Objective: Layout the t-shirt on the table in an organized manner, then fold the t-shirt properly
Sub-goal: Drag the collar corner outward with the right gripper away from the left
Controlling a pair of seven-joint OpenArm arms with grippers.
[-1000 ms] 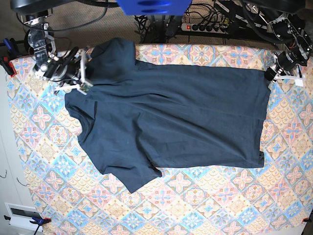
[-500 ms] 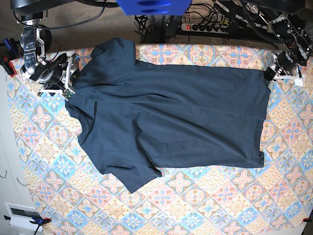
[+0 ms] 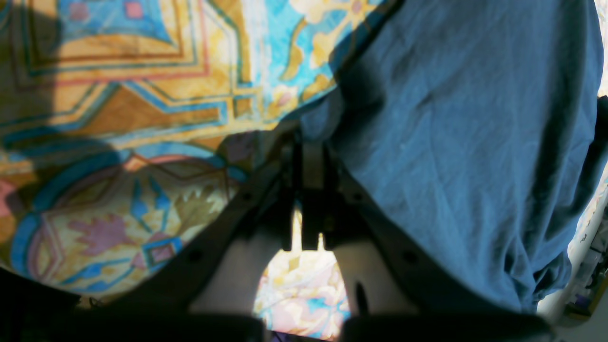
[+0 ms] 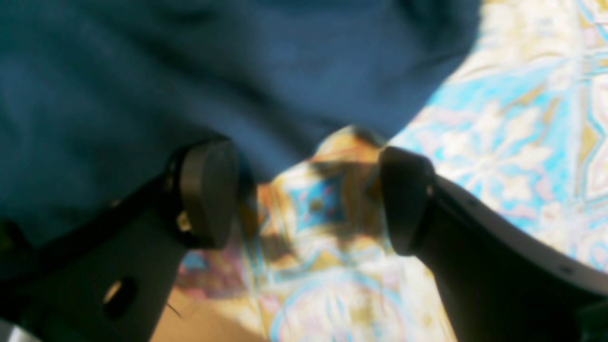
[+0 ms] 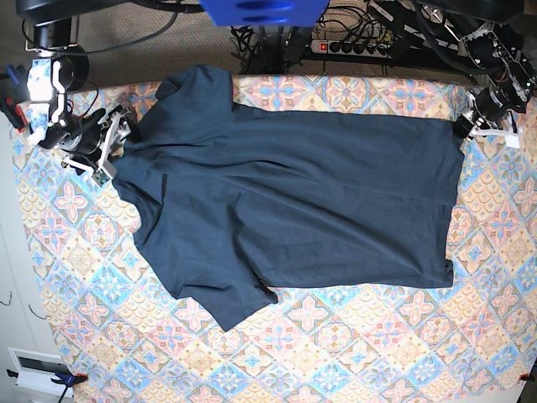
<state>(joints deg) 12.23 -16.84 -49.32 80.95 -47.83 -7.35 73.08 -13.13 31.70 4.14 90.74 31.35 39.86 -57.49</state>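
Next, my right gripper moves over and grabs the t-shirt's edge (image 5: pixel 156 112) at the collar corner, because its fingers are straddling tablecloth beside the shoulder of the t-shirt.
The dark navy t-shirt (image 5: pixel 294 201) lies spread across the patterned table (image 5: pixel 352 353), collar and sleeves to the left and hem to the right. My left gripper (image 5: pixel 463 128) is at the hem's far right corner. In the left wrist view its fingers (image 3: pixel 308 156) are pressed together on the edge of the t-shirt (image 3: pixel 456 142). My right gripper (image 5: pixel 115 148) stands open just left of the shoulder area. In the right wrist view its gripper (image 4: pixel 308 194) has only tablecloth between the pads (image 4: pixel 209 190), and the t-shirt (image 4: pixel 190 71) lies just beyond them.
A power strip with cables (image 5: pixel 352 46) runs behind the table's far edge, next to a blue part (image 5: pixel 264 10) at top centre. Clamps (image 5: pixel 10 109) grip the left table edge. A white box (image 5: pixel 38 369) sits off the near left corner.
My right gripper has stayed open and drawn back to the left. The left gripper has stayed put on the hem corner.
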